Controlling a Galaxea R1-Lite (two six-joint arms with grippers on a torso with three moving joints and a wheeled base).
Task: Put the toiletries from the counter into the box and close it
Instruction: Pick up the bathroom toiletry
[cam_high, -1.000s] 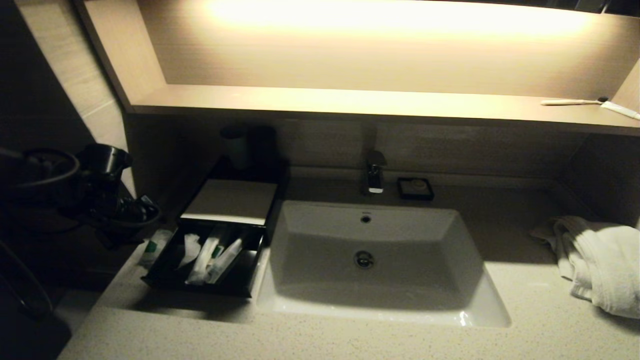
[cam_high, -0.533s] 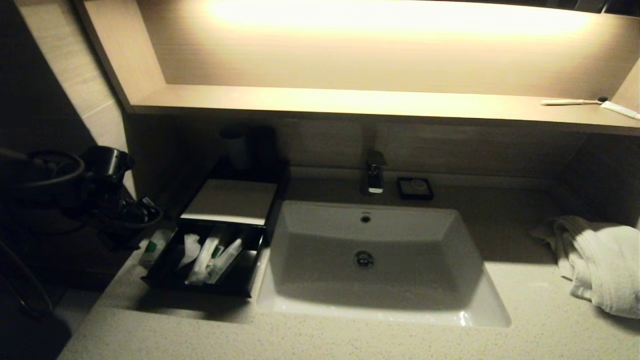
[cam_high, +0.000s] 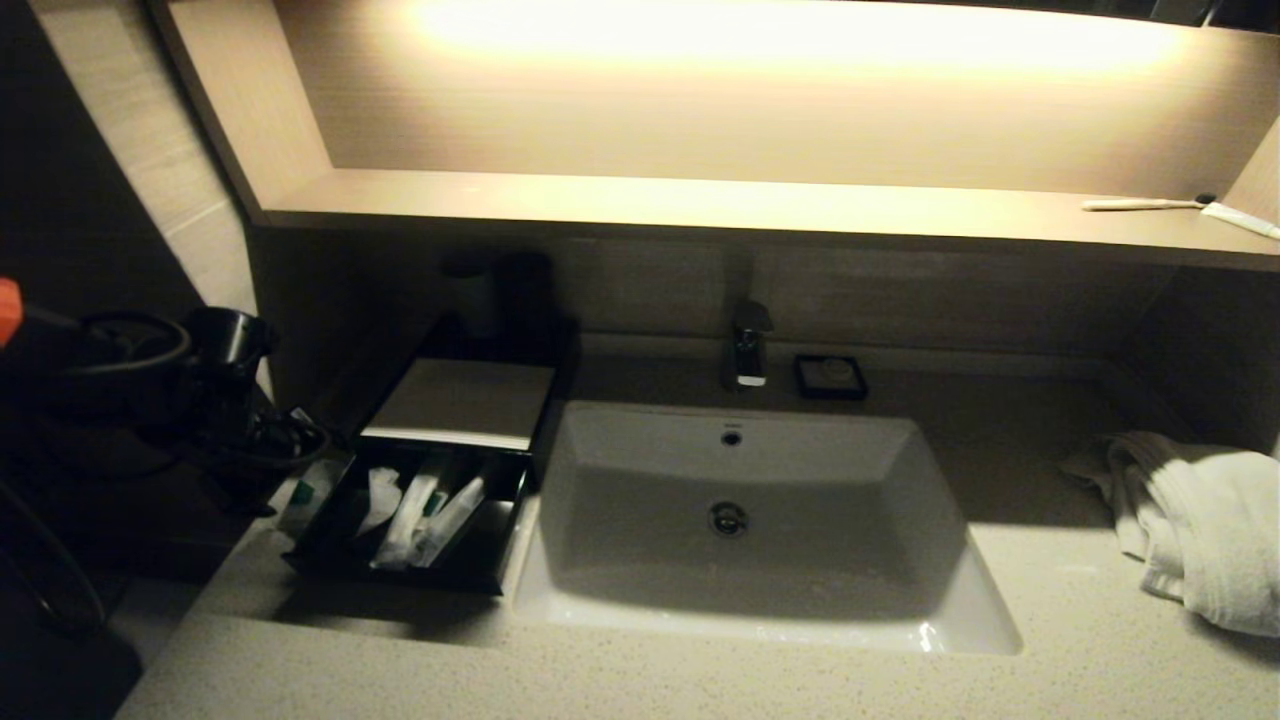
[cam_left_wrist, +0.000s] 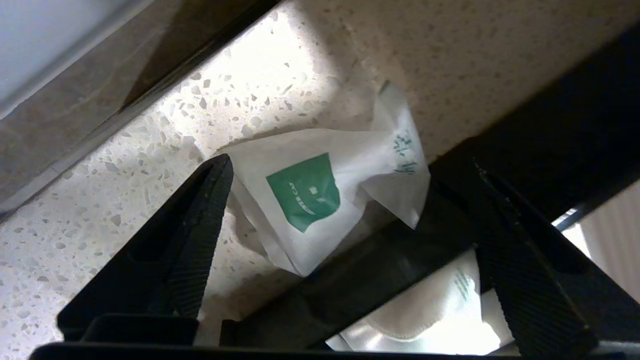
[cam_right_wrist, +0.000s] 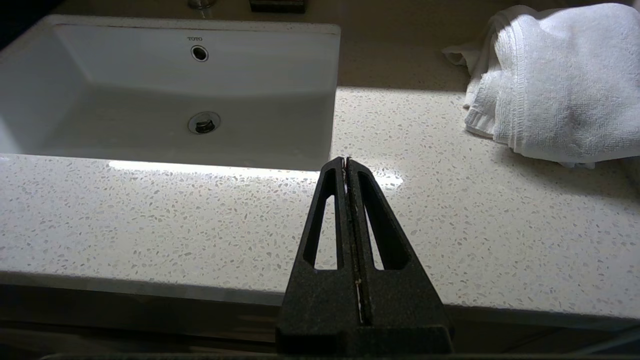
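The sachet is lying against the side of the drawer and a finger hangs over the drawer, so my left gripper will pinch the sachet's green mark (cam_left_wrist: 306, 193), clear of the drawer.
A white sachet with a green mark (cam_left_wrist: 310, 195) lies on the counter (cam_left_wrist: 150, 120), against the outer left wall of the box's open drawer (cam_left_wrist: 380, 270). My left gripper (cam_left_wrist: 348, 162) is open just above it, one finger on each side, touching nothing. In the head view the sachet (cam_high: 305, 488) shows beside the black box (cam_high: 460, 400), below my left arm (cam_high: 215, 390). Several toiletries (cam_high: 420, 510) lie in the drawer. My right gripper (cam_right_wrist: 345, 161) is shut and empty over the counter's front edge.
The white sink basin (cam_high: 740, 520) lies right of the box. A folded white towel (cam_high: 1200, 520) is at the far right. A tap (cam_high: 748, 350) and a small black soap dish (cam_high: 830, 376) stand behind the basin. A bare toothbrush (cam_high: 1150, 204) lies on the lit shelf.
My left arm has moved a little to the right and down, closer to the sachet beside the drawer. Nothing else has moved.
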